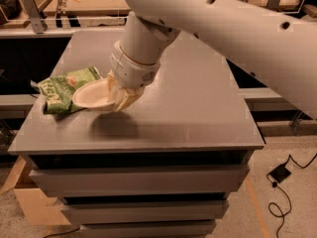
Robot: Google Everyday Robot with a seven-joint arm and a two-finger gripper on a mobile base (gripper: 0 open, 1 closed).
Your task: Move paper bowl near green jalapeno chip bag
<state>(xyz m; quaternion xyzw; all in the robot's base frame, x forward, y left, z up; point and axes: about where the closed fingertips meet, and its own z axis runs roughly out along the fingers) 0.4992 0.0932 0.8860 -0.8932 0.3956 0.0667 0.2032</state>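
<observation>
I need to set the paper bowl on the grey tabletop [84, 102] against the green jalapeno chip bag's front edge.
The white paper bowl [93, 95] is held in my gripper [117, 96], tilted and slightly above the grey tabletop. Its left rim overlaps the right edge of the green jalapeno chip bag [62, 89], which lies crinkled at the table's left side. My gripper is shut on the bowl's right rim, with the pale fingers [125, 99] wrapped around it. The big white arm comes down from the upper right and hides the table behind it.
The grey table [188, 113] stands on a drawer cabinet. A cardboard box [29, 207] sits at the lower left on the floor. A black cable and plug [280, 175] lie on the floor at the right. A workbench with clutter runs along the back.
</observation>
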